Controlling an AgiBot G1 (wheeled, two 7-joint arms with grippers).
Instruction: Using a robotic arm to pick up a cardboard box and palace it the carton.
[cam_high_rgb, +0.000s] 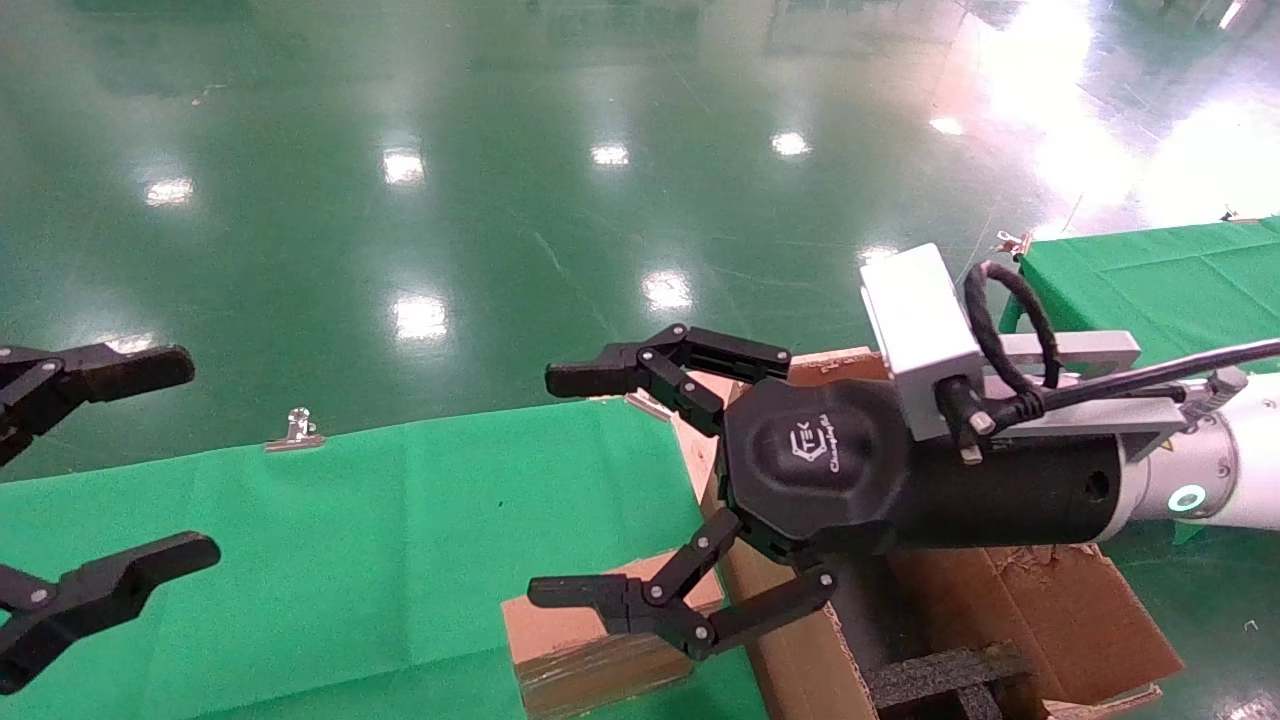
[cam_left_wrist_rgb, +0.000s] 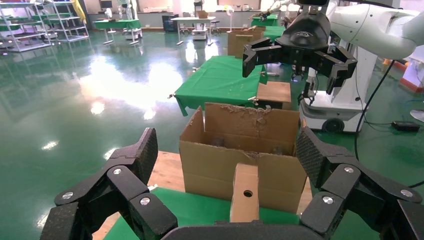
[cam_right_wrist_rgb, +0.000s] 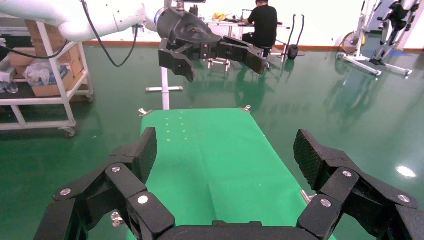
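I will close my right gripper across the narrow width of the small cardboard box at its end (cam_high_rgb: 703, 589) next to the carton, near the box's round hole.
The small cardboard box (cam_high_rgb: 590, 640) stands on the green table (cam_high_rgb: 350, 560) against the carton's side; in the left wrist view it (cam_left_wrist_rgb: 245, 192) shows its round hole. The carton (cam_high_rgb: 800, 650), with torn flaps and black foam (cam_high_rgb: 940, 680) inside, also shows in the left wrist view (cam_left_wrist_rgb: 240, 145). My right gripper (cam_high_rgb: 545, 485), on the white arm with the teal ring (cam_high_rgb: 1188, 498), is open and empty above the box, and its lower finger overlaps the box top. The right wrist view shows that gripper (cam_right_wrist_rgb: 227, 152) over bare green cloth. My left gripper (cam_high_rgb: 198, 458) (cam_left_wrist_rgb: 227, 155) is open and empty at the far left.
A metal clip (cam_high_rgb: 295, 432) holds the cloth at the table's far edge. A second green table (cam_high_rgb: 1150, 270) stands at the back right. Glossy green floor lies beyond. A shelf cart (cam_right_wrist_rgb: 40, 75) and a seated person (cam_right_wrist_rgb: 262, 22) are far off.
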